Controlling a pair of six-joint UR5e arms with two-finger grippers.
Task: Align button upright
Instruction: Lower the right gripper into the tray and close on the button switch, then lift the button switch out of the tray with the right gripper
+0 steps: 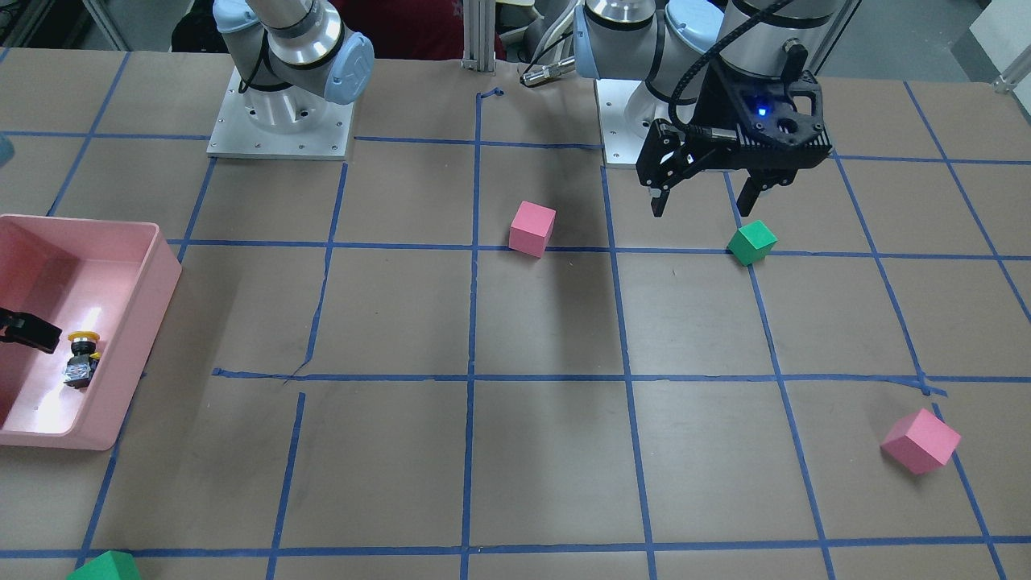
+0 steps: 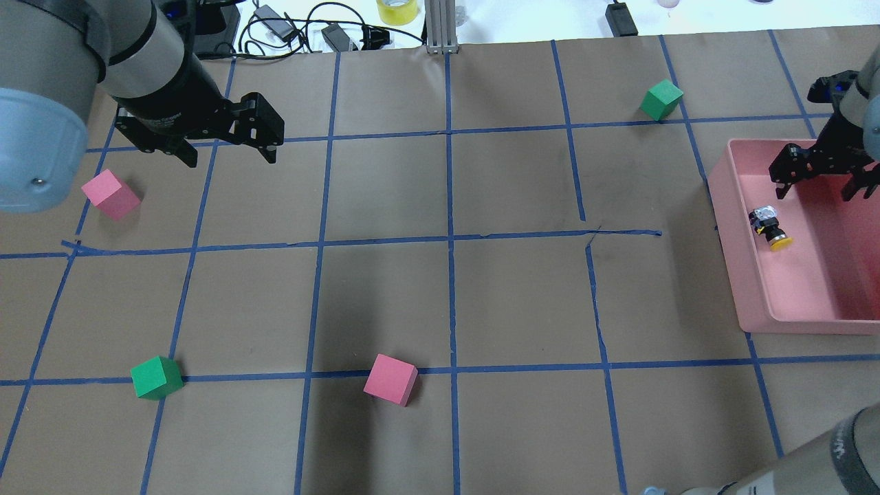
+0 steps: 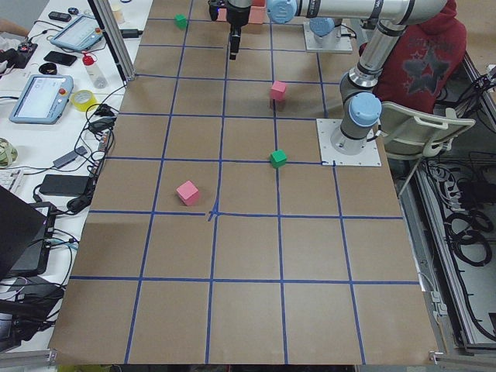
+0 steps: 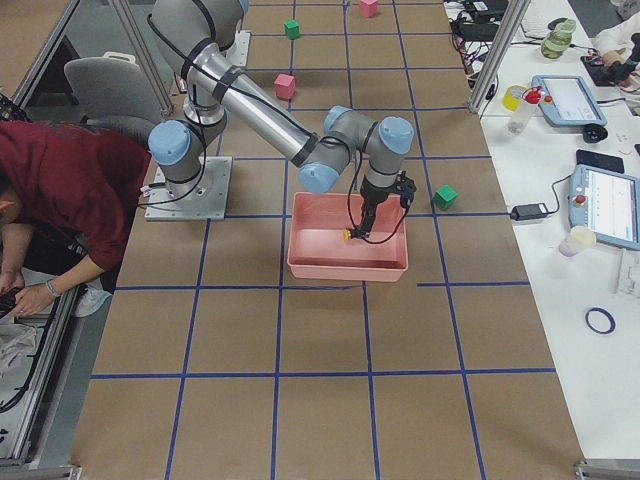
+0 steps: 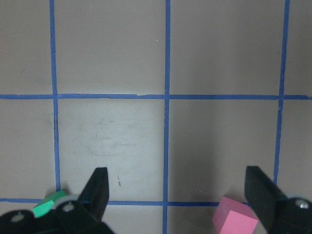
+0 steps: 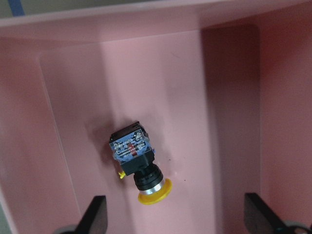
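Next, my right gripper closes on the black neck (image 1: 84,347) (image 6: 148,176) of the button, between the button's yellow cap and its block base.
The button (image 6: 139,163) lies on its side on the floor of the pink bin (image 6: 29,122), with its yellow cap toward the bottom of the right wrist view and its block base away from it. It also shows in the overhead view (image 2: 770,227) and the front view (image 1: 80,358). My right gripper (image 6: 176,214) is open and empty above the bin (image 2: 732,227), just beside the button and not touching it (image 2: 815,194). My left gripper (image 2: 228,157) is open and empty above the table, far from the bin (image 5: 178,176).
A pink cube (image 2: 110,194) and a green cube (image 2: 157,377) lie on the left half. Another pink cube (image 2: 390,379) sits near the middle front. A second green cube (image 2: 661,99) is beyond the bin. Blue tape lines grid the brown table.
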